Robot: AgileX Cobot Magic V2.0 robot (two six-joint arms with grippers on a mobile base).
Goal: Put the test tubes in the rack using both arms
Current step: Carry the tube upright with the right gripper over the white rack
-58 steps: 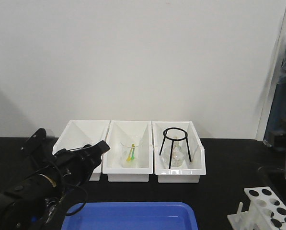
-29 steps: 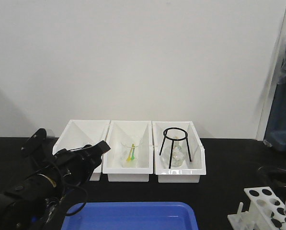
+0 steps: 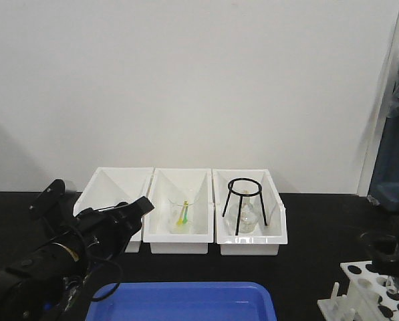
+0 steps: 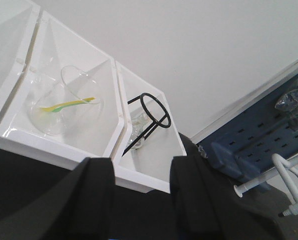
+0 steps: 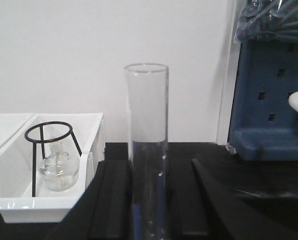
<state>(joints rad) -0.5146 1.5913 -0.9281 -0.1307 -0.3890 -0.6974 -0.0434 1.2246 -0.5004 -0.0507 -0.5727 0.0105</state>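
My right gripper will release the clear test tube in the white rack's near hole (image 3: pixel 387 311), peg side.
My right gripper (image 3: pixel 391 253) hangs at the right edge, just above the white rack (image 3: pixel 371 289) with its round holes and pegs. In the right wrist view the gripper (image 5: pixel 149 172) is shut on a clear test tube (image 5: pixel 147 115) that stands upright between the black fingers (image 5: pixel 114 200), its open rim on top. The tube's lower end is hidden. My left gripper (image 3: pixel 136 208) is at the lower left in front of the white bins. It is open and empty (image 4: pixel 141 167). No other test tubes show.
Three white bins (image 3: pixel 179 237) stand in a row at the back. The middle one holds a beaker (image 3: pixel 179 214) with a yellow-green item; the right one holds a black tripod (image 3: pixel 244 204) over a flask. A blue tray (image 3: pixel 186 301) lies at the front. A blue pegboard (image 5: pixel 271 85) stands at the right.
My right gripper left the view half a second ago and is now lower, just above the rack, with the tube. The left arm has not moved.
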